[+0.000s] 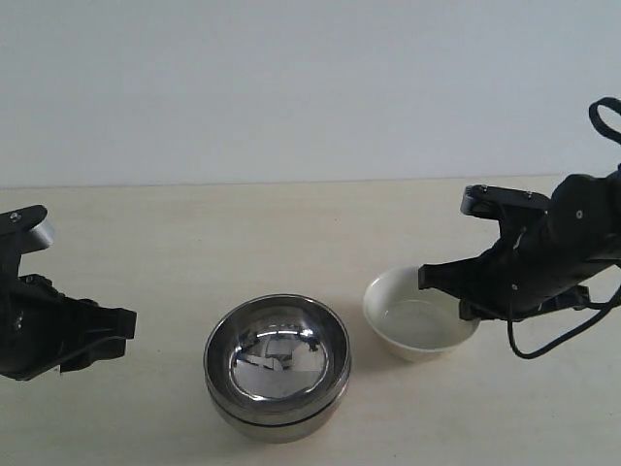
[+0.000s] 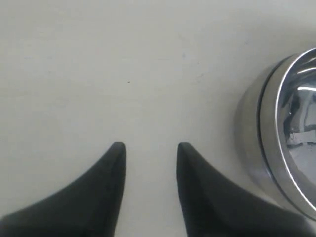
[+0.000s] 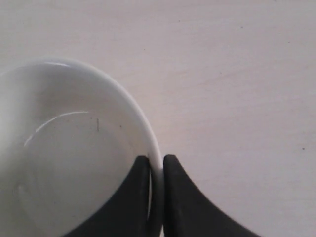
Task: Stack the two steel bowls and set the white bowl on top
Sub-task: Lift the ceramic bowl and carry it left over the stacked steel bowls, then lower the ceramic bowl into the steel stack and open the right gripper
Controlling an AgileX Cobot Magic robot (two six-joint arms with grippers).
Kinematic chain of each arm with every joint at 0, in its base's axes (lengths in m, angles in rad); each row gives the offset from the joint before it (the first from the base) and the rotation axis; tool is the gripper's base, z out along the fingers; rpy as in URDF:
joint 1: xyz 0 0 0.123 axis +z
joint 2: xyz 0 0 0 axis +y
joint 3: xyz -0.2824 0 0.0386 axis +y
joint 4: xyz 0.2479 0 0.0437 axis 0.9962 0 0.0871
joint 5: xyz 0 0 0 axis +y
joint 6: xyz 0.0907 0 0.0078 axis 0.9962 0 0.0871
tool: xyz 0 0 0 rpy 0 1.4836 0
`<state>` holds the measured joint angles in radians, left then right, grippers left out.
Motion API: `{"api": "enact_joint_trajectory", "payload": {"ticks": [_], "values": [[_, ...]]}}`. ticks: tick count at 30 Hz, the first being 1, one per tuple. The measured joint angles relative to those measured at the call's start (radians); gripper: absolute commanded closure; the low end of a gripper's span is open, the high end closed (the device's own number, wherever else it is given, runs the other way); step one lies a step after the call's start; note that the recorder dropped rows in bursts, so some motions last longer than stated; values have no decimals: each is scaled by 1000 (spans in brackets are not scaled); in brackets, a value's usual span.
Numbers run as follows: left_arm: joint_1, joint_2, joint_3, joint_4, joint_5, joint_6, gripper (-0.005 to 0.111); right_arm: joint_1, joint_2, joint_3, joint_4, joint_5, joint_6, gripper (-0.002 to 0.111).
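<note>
My right gripper is holding the white bowl. It will let go of the bowl inside the shiny hollow of the nested steel bowls (image 1: 282,358).
The two steel bowls (image 1: 277,366) sit nested one inside the other at the table's front centre; the left wrist view shows their shiny side and rim (image 2: 276,143). The white bowl (image 1: 419,313) rests on the table to their right. My right gripper (image 1: 464,291) is shut on the white bowl's rim (image 3: 156,148), one finger inside and one outside. My left gripper (image 1: 121,335) is open over bare table to the left of the steel stack, with nothing between its fingers (image 2: 113,168).
The cream table (image 1: 291,233) runs back to a pale wall. A black cable (image 1: 543,345) loops down beside the right arm near the white bowl.
</note>
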<state>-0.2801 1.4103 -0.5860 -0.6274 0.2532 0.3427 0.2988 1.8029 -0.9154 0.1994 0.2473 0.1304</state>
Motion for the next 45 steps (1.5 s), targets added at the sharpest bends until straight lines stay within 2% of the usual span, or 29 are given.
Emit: {"api": "enact_joint_trajectory", "payload": {"ticks": [17, 19, 30, 37, 45], "values": [[0, 0, 0, 0, -4, 7, 74, 2, -327, 0, 44, 182, -18, 108], [0, 0, 0, 0, -4, 7, 74, 24, -366, 0, 93, 206, -78, 108], [0, 0, 12, 0, -7, 7, 74, 354, -384, 0, 178, 154, -124, 108], [0, 0, 12, 0, -7, 7, 74, 375, -377, 0, 189, 133, -109, 108], [0, 0, 12, 0, -5, 7, 74, 379, -245, 0, 206, 78, -111, 108]]}}
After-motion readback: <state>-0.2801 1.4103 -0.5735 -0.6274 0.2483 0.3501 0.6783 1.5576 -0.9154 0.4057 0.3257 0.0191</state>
